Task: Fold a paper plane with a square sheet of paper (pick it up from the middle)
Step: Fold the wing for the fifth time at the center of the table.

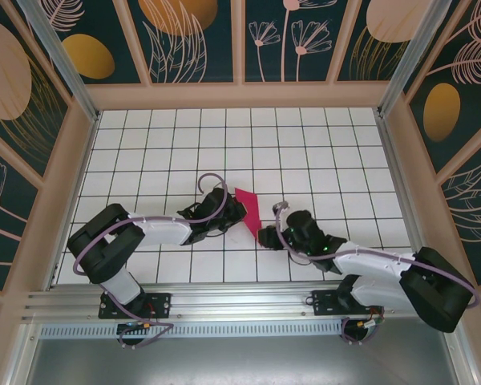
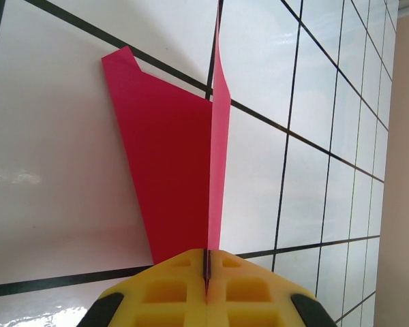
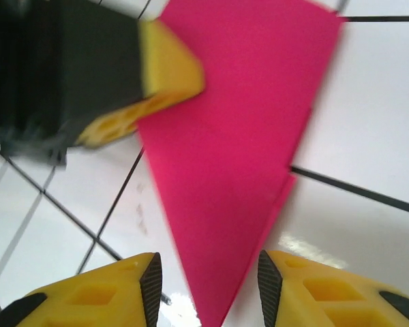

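Observation:
The robot's right gripper is low at the pointed tip, so it should move up and pinch the centre crease (image 3: pixel 154 157) next to the left gripper before the left gripper opens.
The paper plane (image 1: pixel 251 207) is magenta-pink paper folded into a slim pointed dart, lying on the white tiled table (image 1: pixel 224 144) between the two arms. My left gripper (image 1: pixel 238 212) is shut on its centre crease. In the left wrist view the yellow fingers (image 2: pixel 252 293) pinch the paper's centre crease, one flap lying flat and another standing up. My right gripper (image 1: pixel 265 236) is open just beyond the dart's pointed tip. In the right wrist view the tip (image 3: pixel 238 136) points down into the gap of that gripper (image 3: pixel 210 283), touching neither pad. The left gripper's finger (image 3: pixel 167 75) shows at upper left.
Wooden walls with patterned panels (image 1: pixel 240 40) enclose the table on three sides. An aluminium rail (image 1: pixel 240 301) carrying both arm bases runs along the near edge. White tiles stretch bare behind the paper toward the back wall.

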